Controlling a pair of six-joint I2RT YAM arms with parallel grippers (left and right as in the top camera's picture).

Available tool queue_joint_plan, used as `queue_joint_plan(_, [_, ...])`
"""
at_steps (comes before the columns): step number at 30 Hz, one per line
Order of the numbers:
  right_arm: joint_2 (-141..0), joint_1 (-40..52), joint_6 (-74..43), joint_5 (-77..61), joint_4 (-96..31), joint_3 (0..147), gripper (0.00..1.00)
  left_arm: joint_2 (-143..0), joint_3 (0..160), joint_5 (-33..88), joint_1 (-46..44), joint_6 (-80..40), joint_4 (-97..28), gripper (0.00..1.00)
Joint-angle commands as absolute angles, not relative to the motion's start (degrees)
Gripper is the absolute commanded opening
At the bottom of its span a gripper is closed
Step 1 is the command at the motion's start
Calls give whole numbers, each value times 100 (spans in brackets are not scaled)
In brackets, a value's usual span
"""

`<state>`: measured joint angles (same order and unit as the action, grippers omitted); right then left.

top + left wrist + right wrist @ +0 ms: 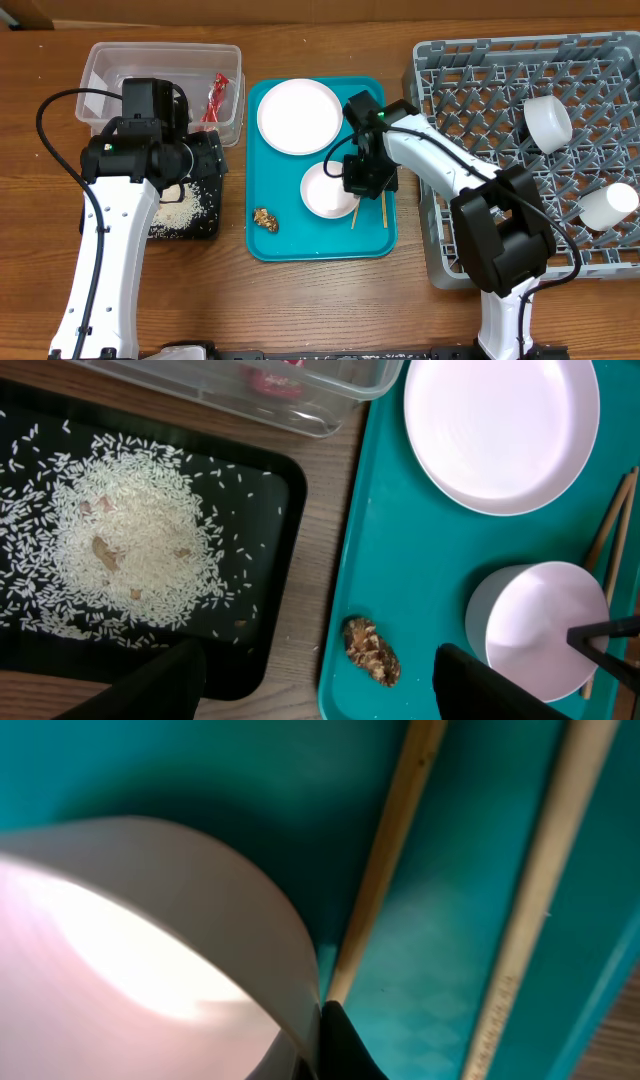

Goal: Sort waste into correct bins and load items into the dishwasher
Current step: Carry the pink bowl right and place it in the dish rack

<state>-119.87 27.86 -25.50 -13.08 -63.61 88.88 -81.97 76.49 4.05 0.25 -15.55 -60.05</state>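
Observation:
Next, my right gripper sets the white bowl, which sits on the teal tray now, down in the grey dish rack (500,98), between the farther white cup and the teal tray.
My right gripper (356,180) is shut on the right rim of a white bowl (325,190) that sits on the teal tray. In the right wrist view the rim (200,920) is pinched between the jaws (322,1040), and two wooden chopsticks (385,860) lie just beside it. A round white plate (298,115) and a brown food lump (266,218) share that tray. My left gripper (318,685) hangs open above the seam between the black tray (270,490), which holds rice (140,540), and the teal tray, close to the lump (372,652). A red wrapper (215,97) lies in the clear tub (110,65).
The grey dish rack (480,80) stands at the right with a white cup (547,120) and another white vessel (608,207) in it. The teal tray (375,240) lies between the bins and the rack. Bare wooden table runs along the front.

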Motion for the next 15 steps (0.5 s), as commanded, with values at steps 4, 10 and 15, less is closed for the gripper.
queue_joint_plan(4, [-11391,2355,-2206,-978,-6799,9515,4,-8230,7699,449,36,-1634,-6001,75])
queue_joint_plan(10, [-10615,1909,-1883,250,-7258,10342,4,-8230,7699,449,36,-1634,-5994,75])
queue_joint_plan(15, [-10208,1461,-1883,1557,-7150,10661,4,-8230,7699,449,36,-1634,-5975,75])
